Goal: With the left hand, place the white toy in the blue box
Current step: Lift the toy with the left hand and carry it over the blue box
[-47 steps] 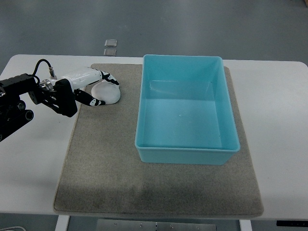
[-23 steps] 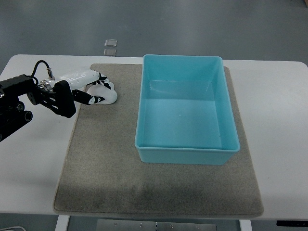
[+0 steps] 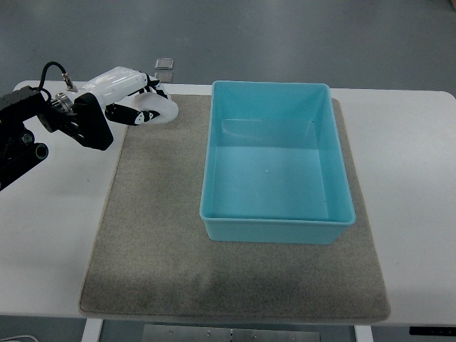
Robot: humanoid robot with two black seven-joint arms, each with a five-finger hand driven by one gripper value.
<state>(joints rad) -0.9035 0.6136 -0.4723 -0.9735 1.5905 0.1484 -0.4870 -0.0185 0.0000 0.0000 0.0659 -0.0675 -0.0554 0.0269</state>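
Observation:
The white toy will go down from my left gripper inside the blue box (image 3: 235, 178), where I need to set it beside the box's side nearest the forearm.
My left hand (image 3: 142, 103) comes in from the left edge and is shut on the white toy (image 3: 159, 110), a rounded white lump. Hand and toy are lifted above the far left corner of the grey mat (image 3: 157, 242). The blue box (image 3: 274, 162) stands open and empty on the mat, to the right of the hand, with a gap between its left wall and the toy. The black forearm (image 3: 43, 135) stretches across the white table at the left.
The white table (image 3: 406, 157) extends beyond the mat on both sides. Two small grey squares (image 3: 164, 64) lie on the floor past the table's far edge, just behind the hand.
The left hand closed around the white toy and lifted it off the mat, moving up and toward the far edge of the table.

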